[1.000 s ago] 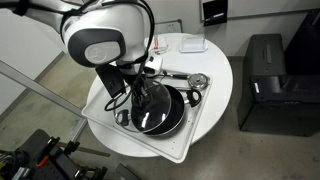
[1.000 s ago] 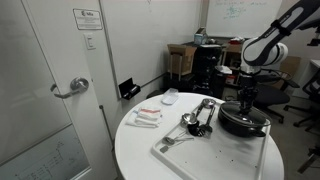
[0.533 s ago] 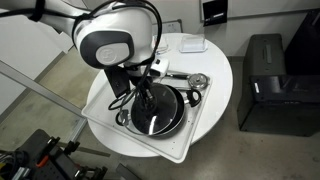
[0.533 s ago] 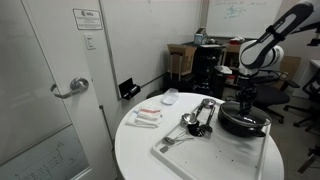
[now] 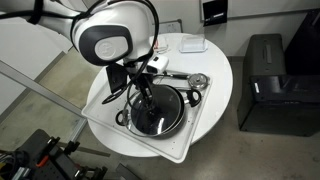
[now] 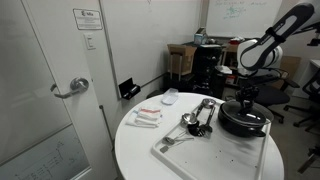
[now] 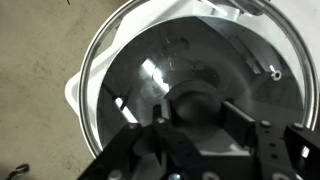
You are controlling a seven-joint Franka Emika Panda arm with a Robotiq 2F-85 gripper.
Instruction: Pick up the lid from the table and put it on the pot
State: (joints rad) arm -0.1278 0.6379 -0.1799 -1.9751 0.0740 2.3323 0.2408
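I should set the glass lid on the black pot's rim (image 5: 158,106) (image 7: 198,98) and let go of it there, centred between the pot's two side handles.
The clear glass lid (image 7: 130,90) with its thin metal rim is held just above the wide black pot (image 5: 178,120), which also shows in an exterior view (image 6: 245,124). The pot stands in a white tray on the round white table (image 5: 215,85). My gripper (image 7: 195,125) points straight down over the pot's middle. Its two fingers sit on either side of the lid's black knob and close against it. In both exterior views the gripper (image 5: 148,92) (image 6: 246,97) stands upright on the lid's centre. The pot's inside is seen only through the glass.
The white rounded tray (image 5: 192,142) (image 6: 180,150) holds the pot and shiny metal ladles (image 5: 190,78) (image 6: 196,118). Small white items (image 6: 148,116) lie on the table's far side. A black box (image 5: 265,80) stands on the floor beside the table.
The arm's upper part has shifted a little sideways above the pot. The gripper stays on the knob and the lid moves into place over the pot.
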